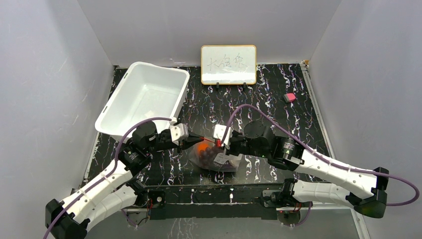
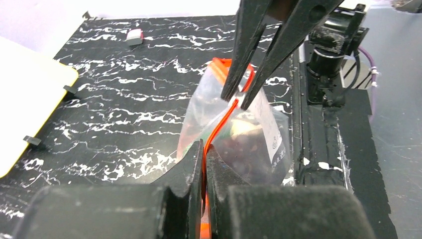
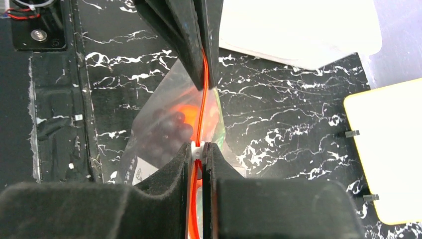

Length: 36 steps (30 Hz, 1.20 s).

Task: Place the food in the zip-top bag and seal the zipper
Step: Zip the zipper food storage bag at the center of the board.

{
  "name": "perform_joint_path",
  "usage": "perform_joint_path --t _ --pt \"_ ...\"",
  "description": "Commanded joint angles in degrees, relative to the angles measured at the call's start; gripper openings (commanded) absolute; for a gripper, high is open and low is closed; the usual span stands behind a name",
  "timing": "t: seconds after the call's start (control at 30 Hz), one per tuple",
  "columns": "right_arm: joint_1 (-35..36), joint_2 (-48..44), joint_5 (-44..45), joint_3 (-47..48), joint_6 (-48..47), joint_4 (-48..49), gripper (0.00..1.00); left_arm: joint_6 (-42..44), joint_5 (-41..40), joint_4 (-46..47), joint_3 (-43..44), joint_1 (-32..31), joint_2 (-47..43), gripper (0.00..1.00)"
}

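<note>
My right gripper has the clear zip-top bag. Next, I set it down on the dark table (image 1: 222, 138) in front of the small whiteboard.
The clear zip-top bag (image 1: 215, 158) hangs between my two grippers over the near middle of the table. Inside it I see an orange fruit (image 3: 185, 110) and a dark grape bunch (image 3: 166, 132). The red-orange zipper (image 3: 200, 107) runs taut from one gripper to the other. My left gripper (image 2: 204, 149) is shut on the zipper strip (image 2: 219, 124) at one end. My right gripper (image 3: 198, 148) is shut on the zipper at its small white slider (image 3: 198, 148). In the top view the left gripper (image 1: 193, 138) and right gripper (image 1: 217, 142) face each other closely.
A white plastic bin (image 1: 144, 99) stands at the back left, tilted. A small whiteboard (image 1: 228, 64) stands at the back middle. A small pink and white block (image 1: 289, 97) lies at the back right. Grey walls enclose the table on three sides.
</note>
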Motion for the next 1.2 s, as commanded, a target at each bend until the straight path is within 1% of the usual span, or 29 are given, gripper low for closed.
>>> perform_joint_path --t 0.0,0.17,0.4,0.6,0.83,0.97,1.17 --pt "-0.20 -3.46 4.37 1.20 0.96 -4.59 0.00 2.03 -7.97 -1.32 4.40 0.33 -0.80 0.00" --pt "-0.21 -4.50 7.71 1.65 1.86 -7.81 0.00 2.30 -16.56 -1.89 5.10 0.33 -1.67 0.00" --pt "-0.20 -5.77 12.61 4.60 1.84 -14.74 0.00 4.48 -22.12 -6.97 7.59 0.33 -3.08 0.00" --pt "-0.20 -6.44 16.59 6.96 2.25 -22.44 0.00 5.45 -24.01 -8.70 6.01 0.33 -5.10 0.00" --pt "-0.21 -8.06 22.11 10.61 2.81 -32.47 0.00 5.73 -26.65 -9.88 5.85 0.33 -5.05 0.00" --pt "-0.20 -9.32 25.58 13.80 4.47 -38.55 0.00 6.23 -28.21 -11.33 6.58 0.38 -4.69 0.00" --pt "-0.21 -11.44 27.92 15.84 8.23 -45.31 0.00 5.34 -29.30 -12.76 7.00 0.36 -3.64 0.00"
